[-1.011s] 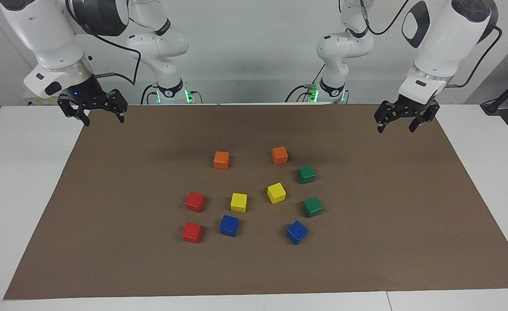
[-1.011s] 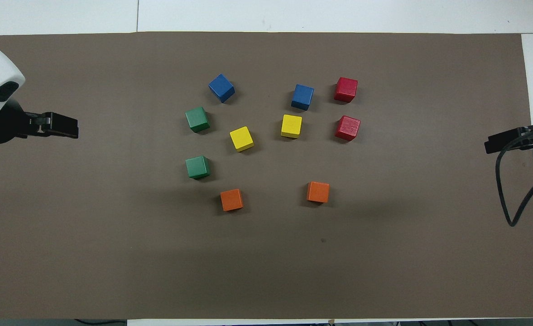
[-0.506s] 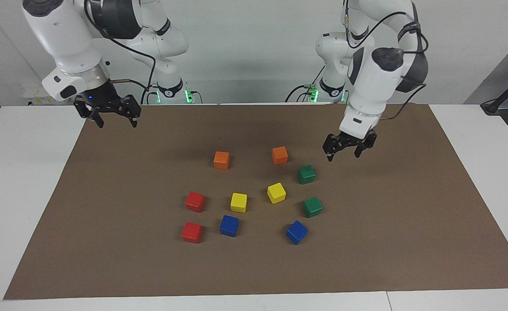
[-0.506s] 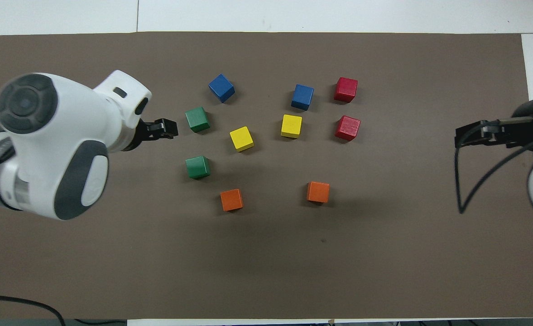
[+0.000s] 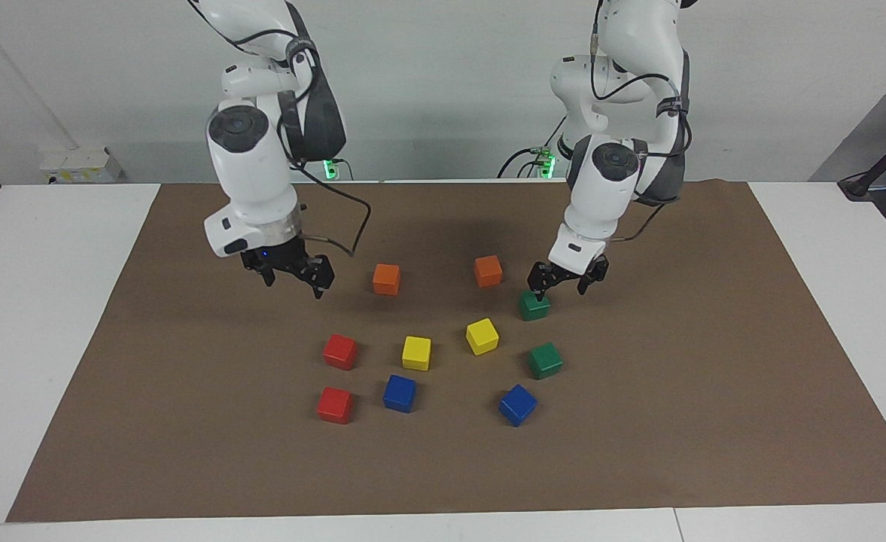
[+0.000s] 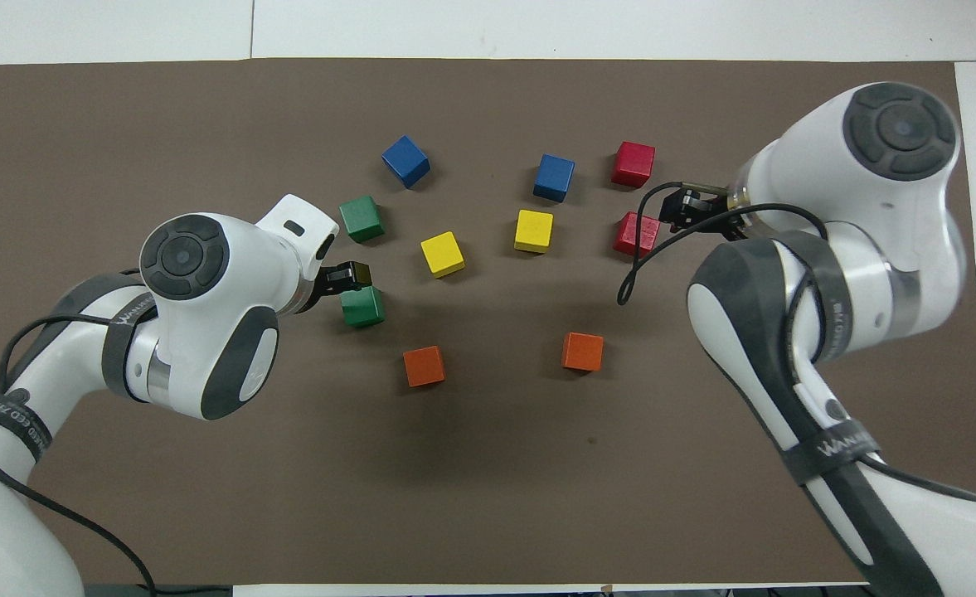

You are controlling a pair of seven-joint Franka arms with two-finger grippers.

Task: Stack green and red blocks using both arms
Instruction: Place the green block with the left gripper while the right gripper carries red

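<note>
My right gripper will grip the sides of the nearer red block [image 6: 636,235], while the farther red block stays on the mat.
Two dark green blocks lie toward the left arm's end: the nearer green block [image 5: 534,306] [image 6: 362,305] and the farther green block [image 5: 545,360] [image 6: 361,218]. Two red blocks lie toward the right arm's end: the nearer red block [image 5: 339,351] [image 6: 635,235] and the farther red block [image 5: 335,405] [image 6: 633,163]. My left gripper [image 5: 561,288] [image 6: 353,275] is open and hangs low over the nearer green block, one fingertip at its top edge. My right gripper [image 5: 294,286] [image 6: 674,207] is open, empty and raised over the mat by the nearer red block.
Two orange cubes [image 5: 386,279] [image 5: 488,271] lie nearest the robots. Two yellow cubes [image 5: 416,352] [image 5: 482,336] sit in the middle between the red and green blocks. Two blue cubes [image 5: 399,393] [image 5: 517,404] lie farthest. All rest on a brown mat [image 5: 676,391].
Both arms swung in from the mat's ends toward the blocks. My left gripper came down over the nearer green block. My right gripper moved in by the red blocks. No block moved.
</note>
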